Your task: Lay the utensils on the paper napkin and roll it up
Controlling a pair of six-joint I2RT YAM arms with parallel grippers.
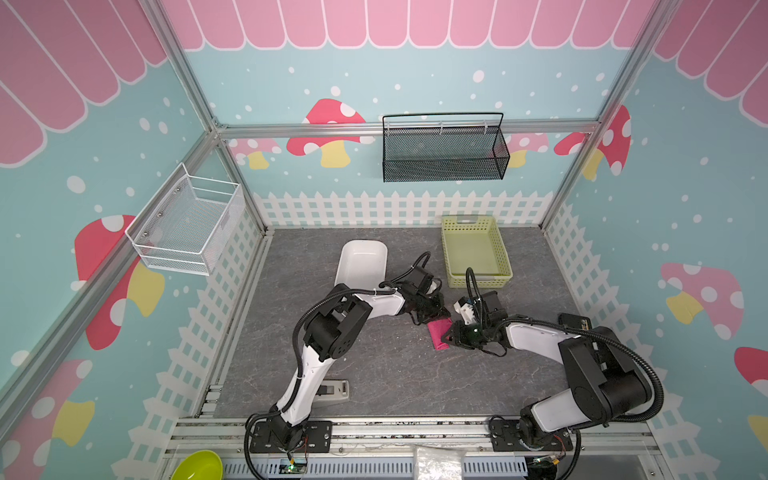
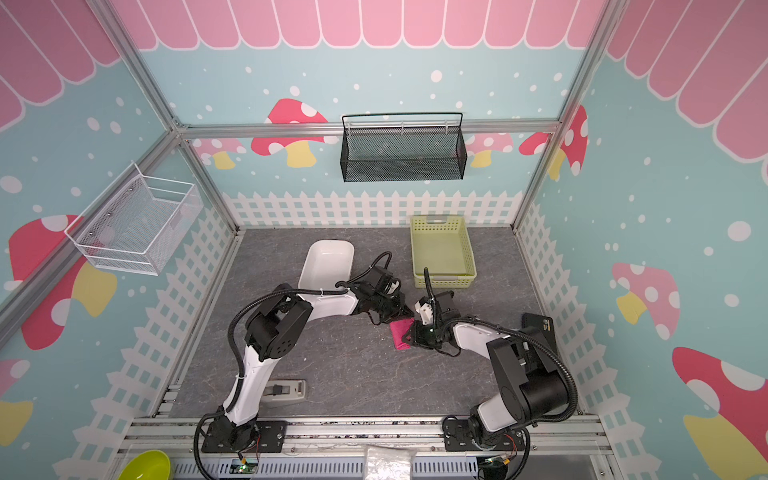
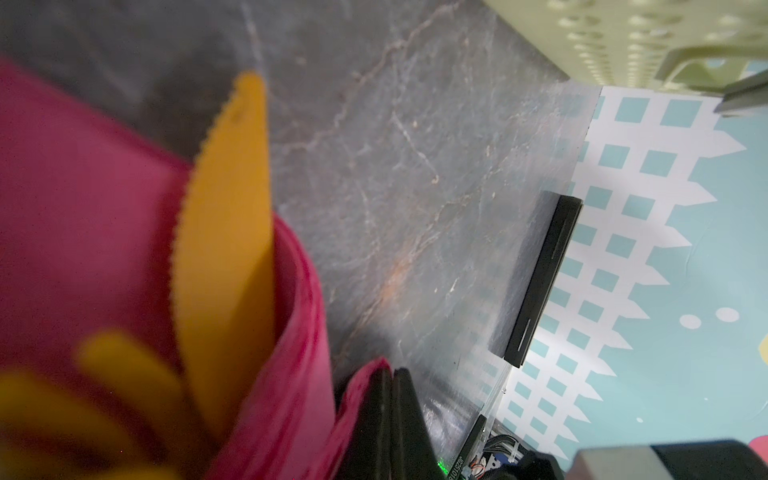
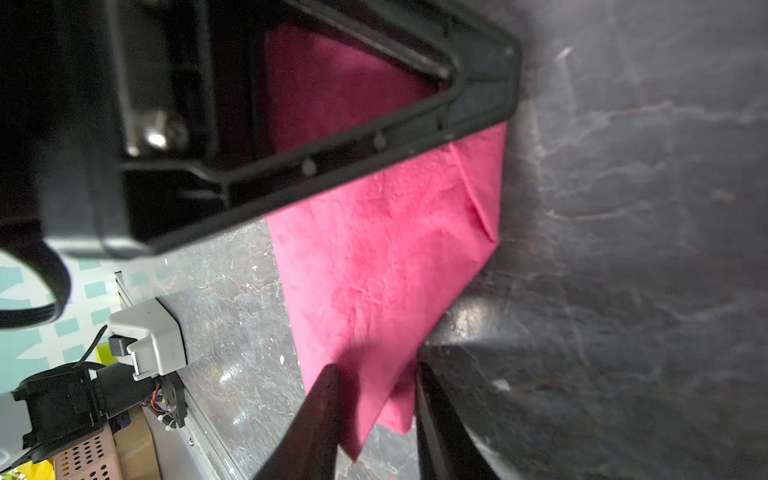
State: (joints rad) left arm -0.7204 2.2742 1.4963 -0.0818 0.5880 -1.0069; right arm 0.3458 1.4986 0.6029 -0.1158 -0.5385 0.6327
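Note:
The near end of the paper napkin [image 4: 420, 344] slants to a folded point between my right gripper's open fingers, so my right gripper needs to close on it and hold the napkin still while my left gripper takes a new grip.
The paper napkin [image 1: 438, 334] [image 2: 401, 336] lies mid-table as a small magenta roll. In the left wrist view its open end [image 3: 104, 208] shows the utensils tucked inside: an orange serrated blade [image 3: 226, 232] and blurred orange tines [image 3: 124, 365]. My left gripper [image 3: 392, 419] is shut at the roll's far end [image 1: 444, 312], with a napkin edge lying against the outside of one finger. My right gripper [image 4: 376, 415] [image 1: 448, 337] is at the near end. Its open fingers [image 4: 328, 419] straddle a corner of the napkin [image 4: 386, 270] but haven't closed on it.
A white dish [image 1: 360, 262] stands behind the left arm and a green perforated basket [image 1: 476, 249] behind the right gripper. A black flat device [image 1: 575, 322] [image 3: 540, 274] lies by the right wall. A grey object [image 1: 332, 390] sits near the left arm's base.

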